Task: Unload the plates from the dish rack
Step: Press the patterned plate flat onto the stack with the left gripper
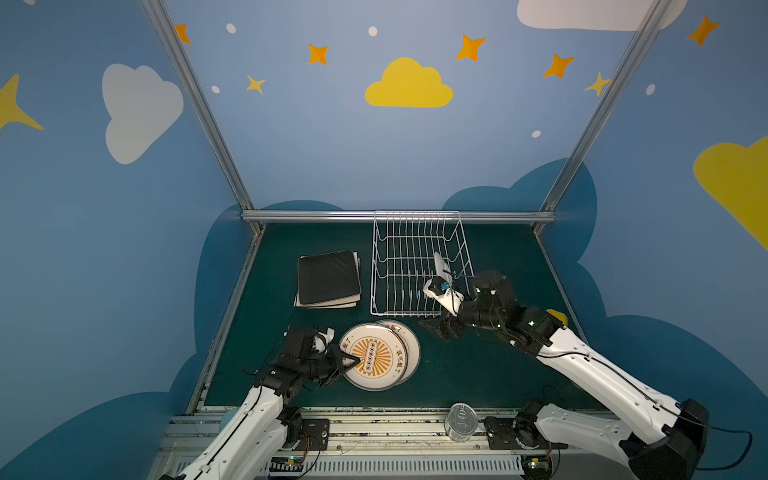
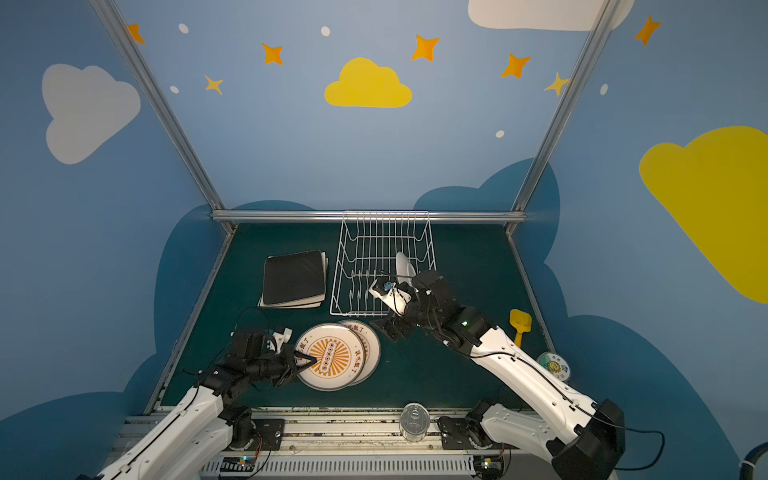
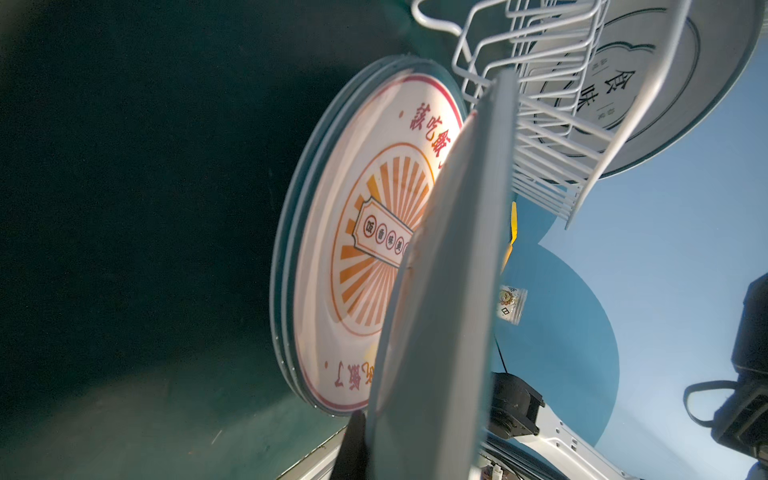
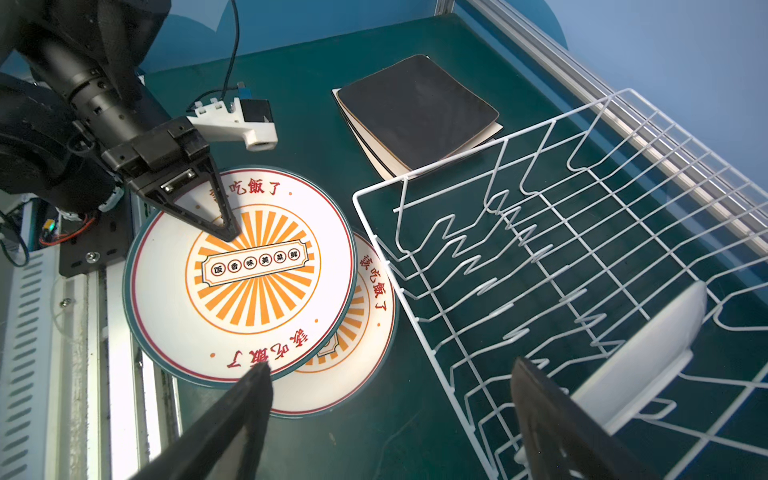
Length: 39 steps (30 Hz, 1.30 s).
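The robot's left gripper should release the sunburst plate, which it now holds above that stack, on top of the stack of like plates [image 1: 383,354] [image 3: 379,241] before the dish rack.
The white wire dish rack [image 1: 415,232] stands at the back of the mat. One round white plate [image 1: 439,262] with an outlined emblem [image 3: 665,83] stands upright in it. A round sunburst plate [image 1: 371,357] is held tilted above a stack of like plates [image 1: 409,347] in front of the rack, and my left gripper [image 1: 353,360] is shut on it from its left rim. The left wrist view shows the plate's grey underside [image 3: 449,291] beside one black finger [image 3: 353,449]. My right gripper [image 1: 436,328] hangs open and empty at the rack's near right corner [image 4: 390,372].
A black square plate [image 1: 328,277] tops cream square plates [image 1: 353,299] left of the rack. A clear container [image 1: 460,422] stands on the front rail. A yellow scoop [image 2: 519,326] and a round printed tub [image 2: 555,365] lie at the right edge.
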Motion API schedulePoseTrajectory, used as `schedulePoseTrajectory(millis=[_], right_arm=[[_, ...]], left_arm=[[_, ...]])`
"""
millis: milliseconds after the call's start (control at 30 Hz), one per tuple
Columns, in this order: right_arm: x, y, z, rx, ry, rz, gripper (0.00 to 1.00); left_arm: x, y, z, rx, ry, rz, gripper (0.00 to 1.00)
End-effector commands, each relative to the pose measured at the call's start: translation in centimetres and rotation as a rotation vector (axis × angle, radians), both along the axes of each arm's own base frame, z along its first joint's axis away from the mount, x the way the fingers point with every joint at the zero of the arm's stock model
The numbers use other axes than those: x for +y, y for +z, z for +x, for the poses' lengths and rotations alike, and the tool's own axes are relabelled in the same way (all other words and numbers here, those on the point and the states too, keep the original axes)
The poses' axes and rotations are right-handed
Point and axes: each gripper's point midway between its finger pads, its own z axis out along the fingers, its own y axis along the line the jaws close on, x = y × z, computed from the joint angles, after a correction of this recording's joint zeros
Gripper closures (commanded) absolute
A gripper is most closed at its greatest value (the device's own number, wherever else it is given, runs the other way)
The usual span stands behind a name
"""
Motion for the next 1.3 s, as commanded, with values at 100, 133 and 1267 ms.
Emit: schedulePoseTrajectory(millis=[100,133,1267], right_arm=[[0.0,-1.8,0.4,-0.04,-0.004,-0.091,0.11],[0.0,-2.0,0.5,-0.04,-0.008,-0.096,0.11],[0.1,-2.7,1.7,-0.098,-0.056,-0.093,0.1]], left_arm=[[-0.8,0.8,1.1,-0.067,-0.03,-0.039,0.97],[-0.8,0.8,1.2,-0.068,-0.031,-0.04,0.97],[-2.9,-1.1,2.5,0.03,-0.229,0.095,0.71]])
